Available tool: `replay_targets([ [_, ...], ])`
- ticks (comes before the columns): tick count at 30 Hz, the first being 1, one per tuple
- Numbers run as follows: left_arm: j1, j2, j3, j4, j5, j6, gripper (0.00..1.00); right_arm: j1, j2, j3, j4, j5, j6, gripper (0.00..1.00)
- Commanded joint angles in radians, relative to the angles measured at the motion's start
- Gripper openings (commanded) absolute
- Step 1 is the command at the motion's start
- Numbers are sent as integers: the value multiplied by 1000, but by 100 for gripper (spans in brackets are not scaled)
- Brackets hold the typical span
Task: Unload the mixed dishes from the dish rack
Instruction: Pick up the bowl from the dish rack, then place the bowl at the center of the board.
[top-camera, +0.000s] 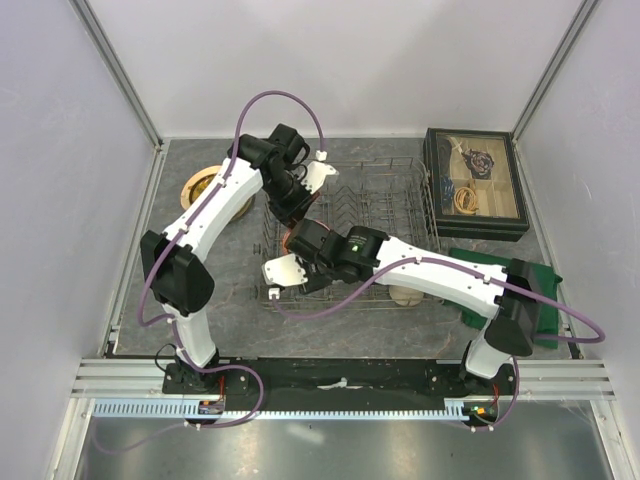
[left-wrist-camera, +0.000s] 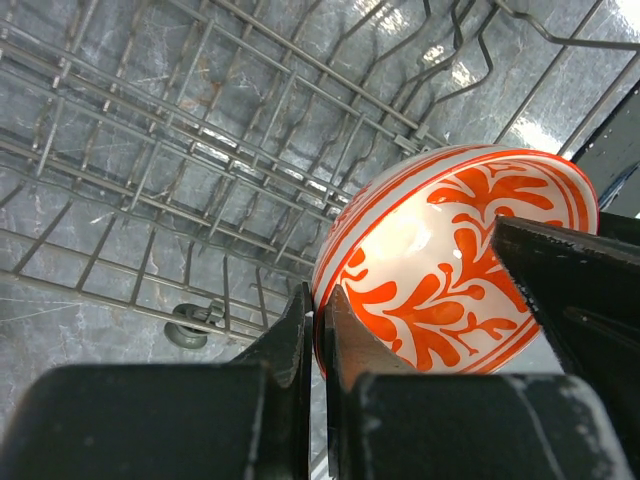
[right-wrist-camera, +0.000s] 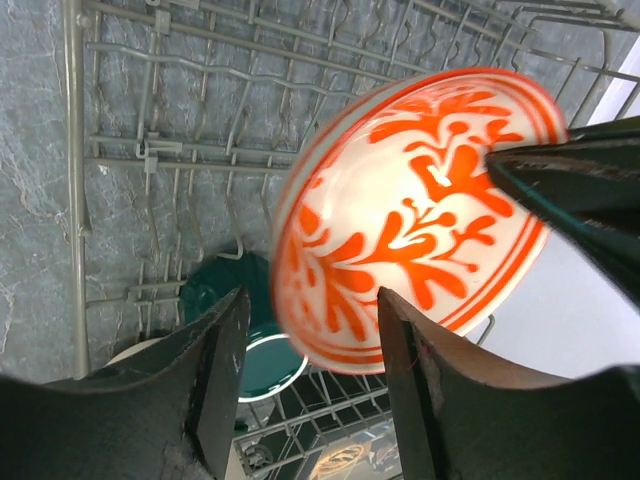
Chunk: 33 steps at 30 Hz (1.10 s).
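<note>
My left gripper is going to let go of the red-and-white bowl on the table (top-camera: 185, 240) close in front of the gold-brown plate.
The small red-and-white bowl (left-wrist-camera: 450, 260) hangs tilted above the grey wire dish rack (left-wrist-camera: 200, 150). My left gripper (left-wrist-camera: 322, 335) is shut on its rim. In the right wrist view the bowl (right-wrist-camera: 410, 210) sits between and just beyond the spread fingers of my open right gripper (right-wrist-camera: 310, 350), apart from both. A dark green mug (right-wrist-camera: 235, 320) lies in the rack (right-wrist-camera: 200, 120) below. In the top view both grippers, left (top-camera: 288, 212) and right (top-camera: 292, 262), meet over the rack's (top-camera: 390, 200) left end. A beige tumbler (top-camera: 405, 295) shows under the right arm. The pale green plate is hidden.
A gold-brown patterned plate (top-camera: 205, 185) lies on the table left of the rack. A dark glass-lidded box (top-camera: 475, 180) stands at the back right. A green folded cloth (top-camera: 540, 290) lies at the right edge, beside the right arm.
</note>
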Motion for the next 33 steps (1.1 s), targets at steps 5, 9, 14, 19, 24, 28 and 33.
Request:
replay_targets([
  [5, 77, 3, 127, -65, 26, 25, 1, -4, -94, -26, 29, 19, 32, 63],
  [9, 129, -8, 144, -86, 23, 38, 2, -18, -116, -25, 32, 0, 45, 64],
  [14, 203, -37, 118, -112, 28, 72, 2, -62, -131, -26, 42, -30, 57, 65],
  [19, 305, -83, 70, -140, 20, 112, 1, -93, -153, -40, 55, -43, 60, 65],
  [24, 408, -132, 10, -166, 18, 163, 2, -107, -157, -69, 69, -54, 63, 65],
  [28, 499, -184, -59, -169, 23, 206, 2, -117, -160, -94, 88, -65, 65, 65],
  [33, 659, -219, -157, -143, 38, 270, 2, -125, -157, -111, 106, -77, 65, 65],
])
